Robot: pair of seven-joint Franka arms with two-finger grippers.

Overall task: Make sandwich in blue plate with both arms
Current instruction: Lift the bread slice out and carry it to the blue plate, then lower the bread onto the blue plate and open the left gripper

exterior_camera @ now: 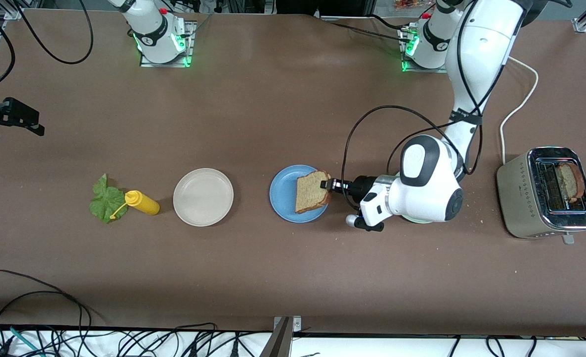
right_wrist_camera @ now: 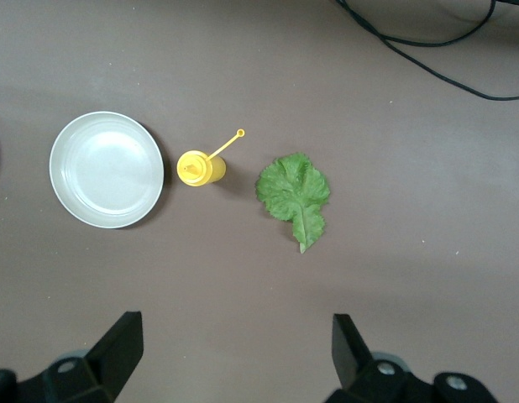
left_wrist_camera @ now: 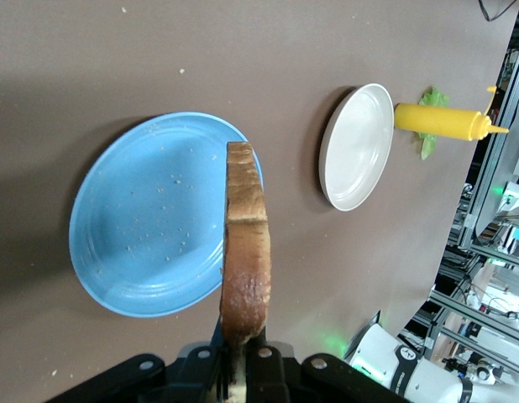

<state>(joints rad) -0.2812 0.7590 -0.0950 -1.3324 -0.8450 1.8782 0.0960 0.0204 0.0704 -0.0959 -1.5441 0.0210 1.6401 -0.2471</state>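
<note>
The brown bread slice will lie flat on the middle of the blue plate (exterior_camera: 300,192) (left_wrist_camera: 163,215) when my left gripper lets go of it.
My left gripper (exterior_camera: 325,184) (left_wrist_camera: 243,357) is shut on the crust of a brown bread slice (exterior_camera: 312,198) (left_wrist_camera: 245,252). It holds the slice tilted, broad face up, over the rim of the blue plate (exterior_camera: 283,193) (left_wrist_camera: 142,227), at the side toward the left arm's end. The plate holds only crumbs. A second slice (exterior_camera: 570,181) stands in the toaster (exterior_camera: 521,198). The green lettuce leaf (exterior_camera: 105,199) (right_wrist_camera: 295,191) lies flat toward the right arm's end. My right gripper (right_wrist_camera: 234,323) hangs open and empty high over the table beside the leaf.
A yellow squeeze bottle (exterior_camera: 143,202) (right_wrist_camera: 201,168) stands upright between the lettuce and a pale plate (exterior_camera: 203,197) (right_wrist_camera: 106,170). A sliver of another pale plate (exterior_camera: 419,219) shows under the left wrist. The toaster's white cord (exterior_camera: 521,104) runs toward the left arm's base.
</note>
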